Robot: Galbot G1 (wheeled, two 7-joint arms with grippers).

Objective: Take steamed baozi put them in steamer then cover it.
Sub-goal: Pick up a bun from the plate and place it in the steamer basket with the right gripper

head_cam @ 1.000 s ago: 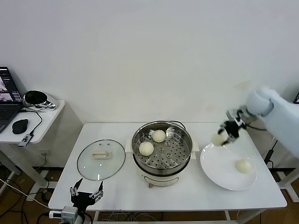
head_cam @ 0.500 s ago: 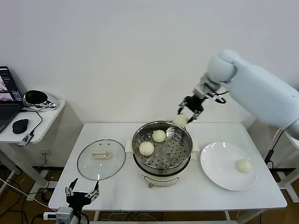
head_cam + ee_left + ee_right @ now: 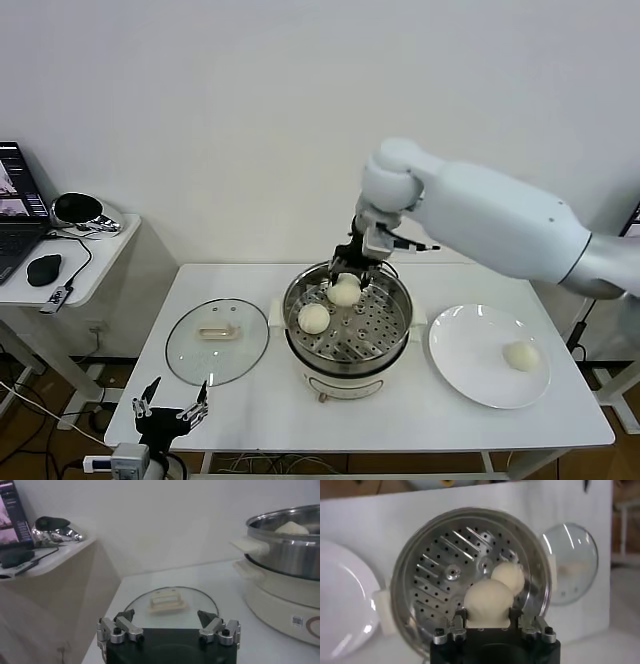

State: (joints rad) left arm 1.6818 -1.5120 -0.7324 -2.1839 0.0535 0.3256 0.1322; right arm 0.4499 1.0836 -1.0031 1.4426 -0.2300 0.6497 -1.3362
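Next, my right gripper releases the baozi it holds on the bare front part of the steamer's perforated tray [image 3: 345, 346] [image 3: 473, 543].
My right gripper [image 3: 349, 272] is shut on a cream-white baozi [image 3: 345, 292] and holds it low over the back part of the steamer [image 3: 385, 352]. In the right wrist view the fingers [image 3: 461, 617] clamp that bun [image 3: 487, 600] above the perforated tray [image 3: 440, 587], and it hides what lies beneath it. Another baozi [image 3: 313, 318] lies on the tray and also shows in the right wrist view [image 3: 508, 577]. One more baozi [image 3: 520, 355] sits on the white plate [image 3: 466, 365]. The glass cover [image 3: 216, 342] lies flat left of the steamer. My left gripper [image 3: 168, 415] is open and empty.
The left gripper [image 3: 167, 622] waits off the table's front left corner, facing the cover [image 3: 169, 601] and the steamer [image 3: 282, 550]. A side table [image 3: 60, 265] with a laptop, mouse and headset stands at the far left.
My right arm has carried the baozi from the plate leftward to the steamer and now holds it over the tray. The left gripper has drifted slightly left and up.
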